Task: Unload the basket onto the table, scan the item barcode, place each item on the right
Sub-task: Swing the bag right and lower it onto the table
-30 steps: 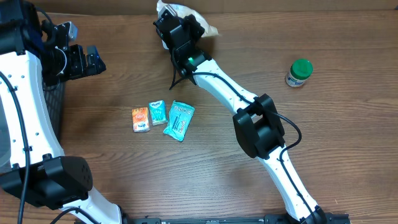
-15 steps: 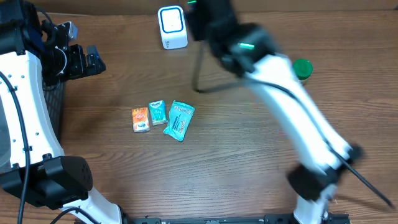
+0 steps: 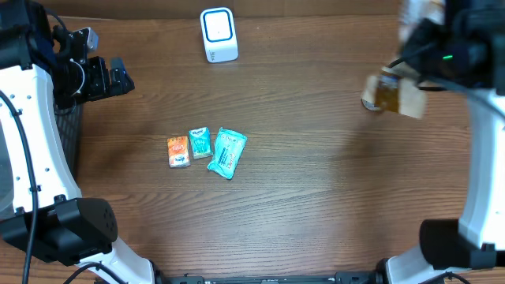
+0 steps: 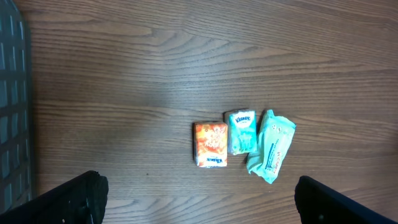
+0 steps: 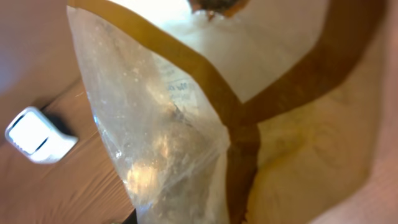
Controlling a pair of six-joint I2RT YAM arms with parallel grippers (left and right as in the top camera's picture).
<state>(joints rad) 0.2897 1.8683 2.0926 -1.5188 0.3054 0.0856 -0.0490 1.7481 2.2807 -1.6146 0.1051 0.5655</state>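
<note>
My right gripper will let go of the clear plastic packet on the bare wood (image 3: 363, 134) just in front of the jar.
A clear plastic packet with brown bands (image 5: 186, 118) fills the right wrist view, and my right gripper (image 3: 420, 72) is shut on it, its jaws hidden behind the packet. From overhead the packet (image 3: 399, 96) hangs blurred at the far right of the table. The white barcode scanner (image 3: 218, 35) stands at the back centre and shows small at the left in the right wrist view (image 5: 37, 135). My left gripper (image 3: 118, 79) hovers open at the left edge with nothing between its fingers (image 4: 81, 198).
An orange pack (image 3: 178, 151), a small teal tissue pack (image 3: 200, 143) and a teal wipes pack (image 3: 228, 152) lie together left of centre. A jar (image 3: 369, 101) stands partly hidden behind the held packet. A dark mesh basket (image 4: 11, 118) sits at the left.
My right arm has swung fast from the scanner at the back to the far right, carrying the packet. The scanner is now uncovered. The left arm has not moved.
</note>
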